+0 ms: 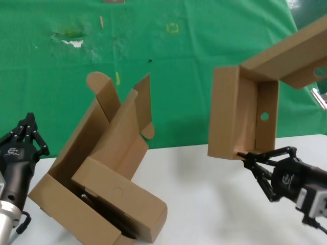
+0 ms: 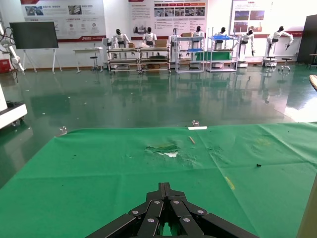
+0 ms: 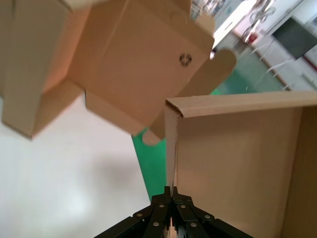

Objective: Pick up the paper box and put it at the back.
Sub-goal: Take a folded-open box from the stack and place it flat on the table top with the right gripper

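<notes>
I should use my right gripper to set the paper box down flat on the green cloth (image 1: 224, 97) beside the flaps of the larger brown box.
The paper box (image 1: 245, 109), a shallow brown cardboard tray with round holes in its lid flaps, hangs tilted above the table at the right, its open side facing me. My right gripper (image 1: 242, 154) is shut on the tray's lower wall edge and holds it up; the right wrist view shows the thin wall (image 3: 171, 148) pinched between the fingertips. The green cloth at the back (image 1: 168, 56) has a whitish scuffed patch (image 1: 75, 43) and yellow marks. My left gripper (image 1: 28, 121) is shut and empty at the left edge, pointing toward the cloth (image 2: 124, 178).
A larger brown box with tall rounded-tab flaps (image 1: 110, 148) lies tilted on the white tabletop (image 1: 204, 204) at the left, with another brown box with a faint circle (image 1: 120, 196) resting in it. Both show in the right wrist view (image 3: 124, 59).
</notes>
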You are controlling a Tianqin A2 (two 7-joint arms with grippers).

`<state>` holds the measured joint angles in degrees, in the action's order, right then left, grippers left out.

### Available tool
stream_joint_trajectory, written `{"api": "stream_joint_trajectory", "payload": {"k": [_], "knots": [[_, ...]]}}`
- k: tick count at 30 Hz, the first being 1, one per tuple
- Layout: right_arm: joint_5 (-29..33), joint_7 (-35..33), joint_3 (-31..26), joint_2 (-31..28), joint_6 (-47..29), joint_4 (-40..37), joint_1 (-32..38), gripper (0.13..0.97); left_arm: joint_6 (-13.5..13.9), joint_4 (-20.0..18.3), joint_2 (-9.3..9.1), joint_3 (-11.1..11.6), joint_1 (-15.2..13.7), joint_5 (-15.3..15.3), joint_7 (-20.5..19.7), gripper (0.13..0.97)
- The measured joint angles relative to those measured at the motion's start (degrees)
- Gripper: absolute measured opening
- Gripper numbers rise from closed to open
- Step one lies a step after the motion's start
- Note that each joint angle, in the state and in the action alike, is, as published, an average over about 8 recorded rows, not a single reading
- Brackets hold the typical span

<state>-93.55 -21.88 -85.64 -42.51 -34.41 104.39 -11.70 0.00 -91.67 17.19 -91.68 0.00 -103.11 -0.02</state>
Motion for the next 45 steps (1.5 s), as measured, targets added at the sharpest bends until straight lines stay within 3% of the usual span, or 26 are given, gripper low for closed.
{"api": "stream_joint_trajectory", "payload": {"k": [9, 19, 23, 32, 45], "knots": [[22.82, 22.84, -13.31, -0.79, -0.73, -1.50, 14.61, 0.138, 0.00, 0.00, 0.00, 0.00, 0.00, 0.00, 0.00, 0.140], [49.26, 48.94, -33.22, 2.93, -15.94, -4.61, 35.29, 0.138, 0.00, 0.00, 0.00, 0.00, 0.00, 0.00, 0.00, 0.140], [59.72, 56.59, -38.69, 5.49, -22.29, -6.49, 41.53, 0.138, 0.00, 0.00, 0.00, 0.00, 0.00, 0.00, 0.00, 0.140], [76.08, 59.89, -39.52, 15.26, -32.03, -12.31, 47.52, 0.137, 0.00, 0.00, 0.00, 0.00, 0.00, 0.00, 0.00, 0.140], [84.46, 58.54, -34.67, 23.55, -32.59, -18.50, 47.97, 0.152, 0.00, 0.00, 0.00, 0.00, 0.00, 0.00, 0.00, 0.140]]}}
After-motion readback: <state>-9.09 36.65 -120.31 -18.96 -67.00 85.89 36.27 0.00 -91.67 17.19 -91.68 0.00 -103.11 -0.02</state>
